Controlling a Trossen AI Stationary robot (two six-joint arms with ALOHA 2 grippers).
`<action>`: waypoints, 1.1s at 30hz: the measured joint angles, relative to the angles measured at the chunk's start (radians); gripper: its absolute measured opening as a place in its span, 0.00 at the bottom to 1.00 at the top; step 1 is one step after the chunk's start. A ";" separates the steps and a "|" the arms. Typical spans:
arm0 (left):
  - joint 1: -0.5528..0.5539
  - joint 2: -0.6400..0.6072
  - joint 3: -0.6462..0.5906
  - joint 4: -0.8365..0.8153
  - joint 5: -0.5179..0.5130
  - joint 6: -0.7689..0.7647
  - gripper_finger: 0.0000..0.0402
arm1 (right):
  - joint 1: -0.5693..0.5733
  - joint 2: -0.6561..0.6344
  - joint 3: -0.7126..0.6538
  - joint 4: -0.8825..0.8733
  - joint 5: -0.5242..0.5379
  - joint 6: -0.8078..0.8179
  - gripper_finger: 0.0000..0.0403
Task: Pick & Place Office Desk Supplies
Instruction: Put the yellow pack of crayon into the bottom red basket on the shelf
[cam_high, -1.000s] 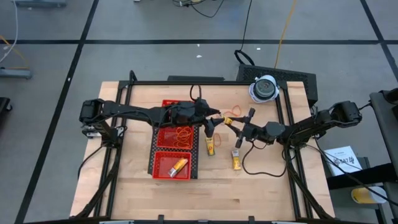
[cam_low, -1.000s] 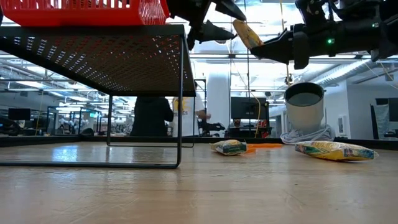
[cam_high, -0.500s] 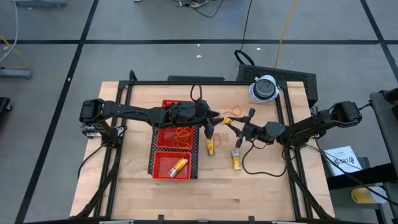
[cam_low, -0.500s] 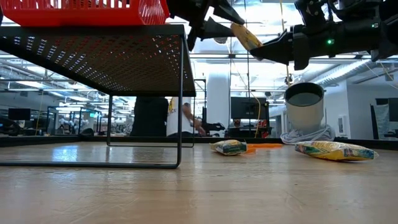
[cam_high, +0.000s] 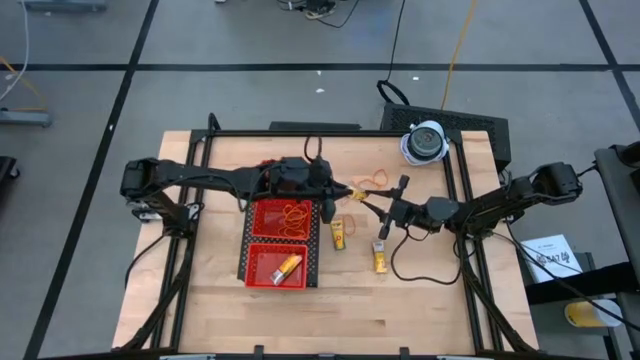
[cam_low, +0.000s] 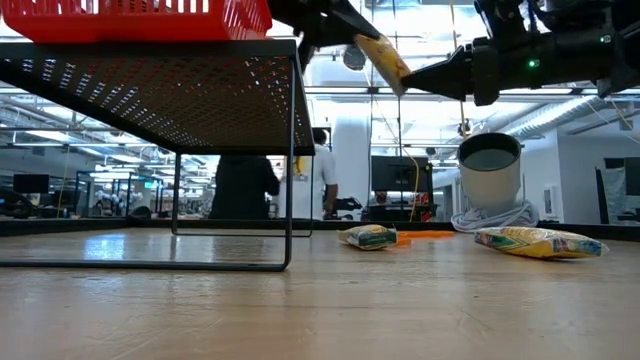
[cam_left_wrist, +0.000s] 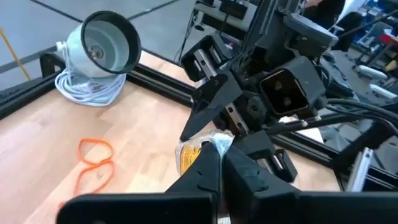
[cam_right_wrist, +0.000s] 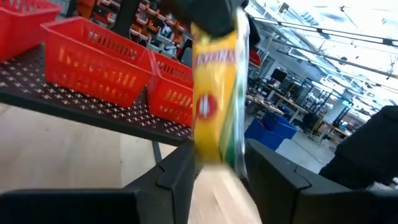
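Observation:
I need to let go of the yellow packet with my left gripper in the tray's near compartment (cam_high: 269, 268), beside the packet already lying there.
A yellow packet with red and green print (cam_high: 357, 192) hangs in the air between my two grippers, right of the red mesh tray (cam_high: 252, 262). My left gripper (cam_high: 340, 190) is shut on the packet's upper end. My right gripper (cam_high: 368, 203) is open, and its fingers (cam_right_wrist: 177, 171) stand on either side of the packet's lower end (cam_right_wrist: 217, 152). One more yellow packet (cam_high: 287, 265) lies in the tray's near compartment. Two others (cam_high: 340, 234) (cam_high: 381, 258) lie flat on the table. Orange rubber bands fill the tray's middle compartment (cam_high: 293, 213), and a few lie on the table (cam_high: 375, 178). My left gripper pinches the packet's upper end (cam_left_wrist: 204, 147) between its two fingers, coming from the table's left. The packet (cam_low: 380, 58) is lifted clear and slants down toward my right gripper's fingertips.
A white-grey dome-like object (cam_high: 425, 141) with a coiled cord stands at the table's far right. A black frame (cam_high: 455, 190) runs round the table top. The tray stands on a raised perforated shelf (cam_low: 180, 95). People show in the room beyond the table (cam_low: 320, 185).
My left gripper has shut on the packet's upper end and drawn back toward the table's left with it. The packet's lower end is still between my right gripper's fingers. My right arm has kept still.

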 joint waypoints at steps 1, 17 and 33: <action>0.002 -0.019 0.000 -0.026 0.003 -0.003 0.02 | 0.000 -0.003 0.000 -0.004 0.006 -0.003 0.33; -0.225 -0.332 -0.009 -0.365 -0.076 0.018 0.03 | 0.045 -0.034 -0.004 -0.074 0.321 -0.054 0.33; -0.648 -0.501 -0.239 -0.379 -0.531 -0.305 0.04 | 0.045 -0.034 -0.004 -0.071 0.318 -0.049 0.33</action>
